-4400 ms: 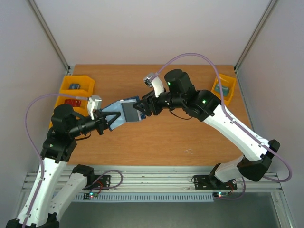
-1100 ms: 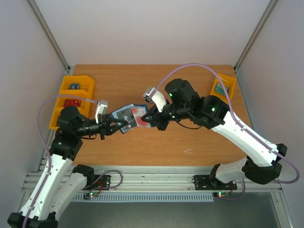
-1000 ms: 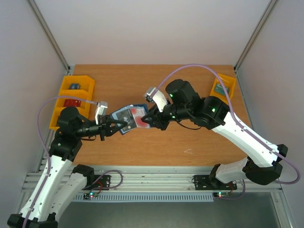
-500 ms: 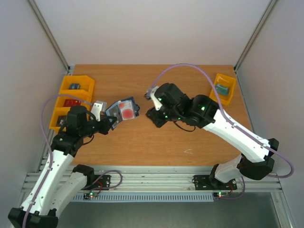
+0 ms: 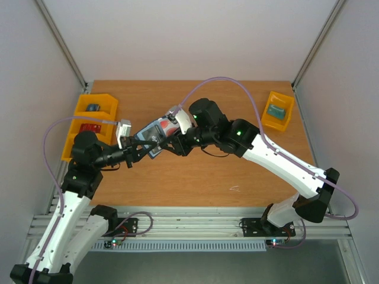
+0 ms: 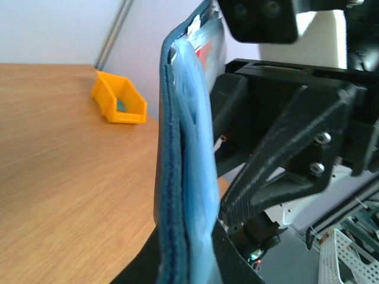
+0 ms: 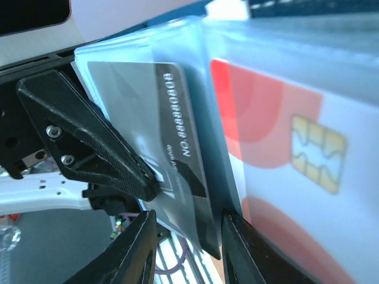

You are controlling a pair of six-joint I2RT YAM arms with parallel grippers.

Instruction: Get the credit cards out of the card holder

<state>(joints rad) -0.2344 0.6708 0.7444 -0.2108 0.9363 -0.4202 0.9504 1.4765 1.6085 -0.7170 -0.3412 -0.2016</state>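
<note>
Next, the left gripper releases the card holder on the table (image 5: 166,167) between the row of yellow bins and pale marks.
The card holder (image 5: 151,135), navy outside and pale blue inside, is held open above the table, with my left gripper (image 5: 140,152) shut on its lower edge. In the left wrist view the card holder (image 6: 170,177) stands edge-on between that gripper's fingers (image 6: 186,263). Both credit cards sit in its pockets: a grey numbered card (image 7: 142,112) and a white-pink card (image 7: 284,160) with a red mark and a chip. My right gripper (image 5: 172,144) is at the holder. Its jaws (image 7: 188,239) stand open, with the grey card's lower corner between them and unpinched.
Yellow bins (image 5: 95,106) stand at the table's left edge. Another yellow bin (image 5: 278,110), holding a teal item, is at the right and shows again as a bin (image 6: 118,105) in the left wrist view. Both arms meet over the table's middle.
Half a second ago my right gripper hung apart to the right of the holder; it has moved left onto it. My left arm has shifted the holder slightly right and tilted it.
</note>
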